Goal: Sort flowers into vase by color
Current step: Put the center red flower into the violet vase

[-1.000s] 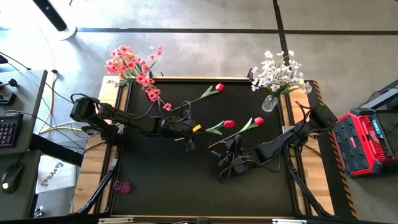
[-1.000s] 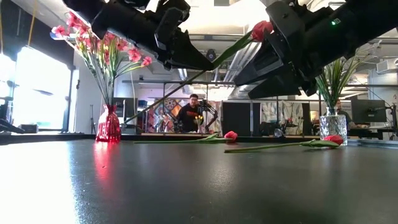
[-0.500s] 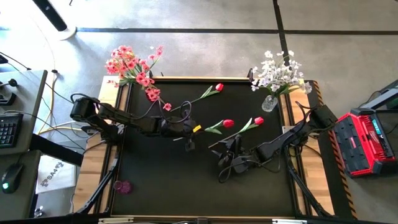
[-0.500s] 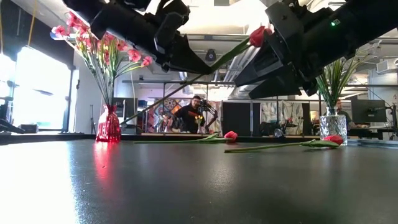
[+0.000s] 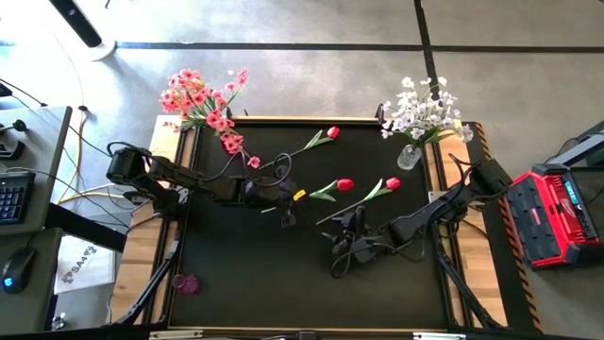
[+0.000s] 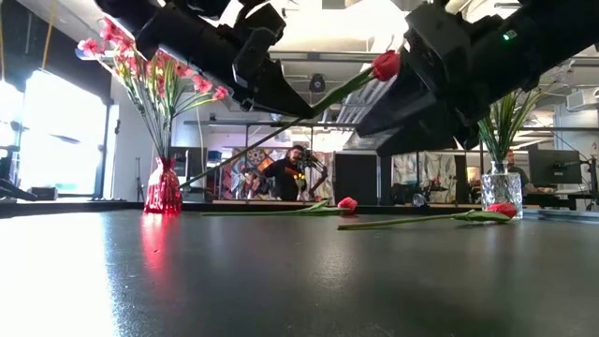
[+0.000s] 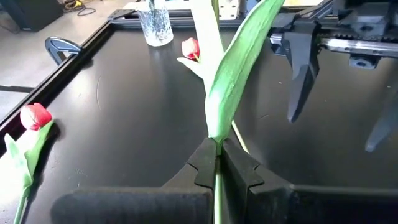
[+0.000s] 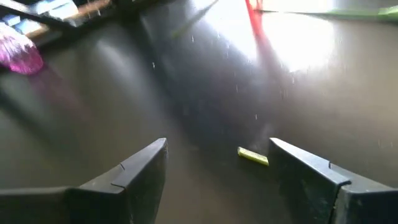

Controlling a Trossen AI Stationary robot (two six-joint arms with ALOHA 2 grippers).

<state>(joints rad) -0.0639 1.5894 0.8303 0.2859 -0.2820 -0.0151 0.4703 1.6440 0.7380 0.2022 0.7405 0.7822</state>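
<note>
Next, my left gripper releases the red tulip above the middle of the black table (image 5: 293,234), passing it over to my right gripper.
My left gripper (image 5: 291,195) hovers over the middle of the black table, shut on a red tulip whose bud (image 5: 344,185) points toward the right arm. My right gripper (image 5: 337,247) hangs open just to its right and nearer, above the table (image 8: 217,162), with nothing between its fingers. Two more red tulips lie flat on the table: one at the far edge (image 5: 332,133), one right of centre (image 5: 393,184). Pink flowers (image 5: 203,99) stand in a red vase (image 6: 163,187) at the far left corner. White flowers (image 5: 420,111) stand in a clear vase (image 5: 409,156) at the far right. My left gripper pinches the tulip's green stem (image 7: 216,163) between its two fingers, just below the base of the long leaf (image 7: 239,62). The fingers come from the table's left, slanting down, and the stem runs across them, slanting up to the right. The tulip is clear of the table, tilted, with its bud (image 6: 386,64) highest.
The stem end of the tulip right of centre (image 8: 252,155) lies on the table in front of my right gripper. A small pink thing (image 5: 186,281) lies near the table's front left. A person (image 6: 285,173) sits in the room behind. A red case (image 5: 557,217) stands right of the table.
The held tulip's bud has sunk a little and its stem has tipped slightly flatter. Both arms have stayed in place and neither gripper has opened or shut.
</note>
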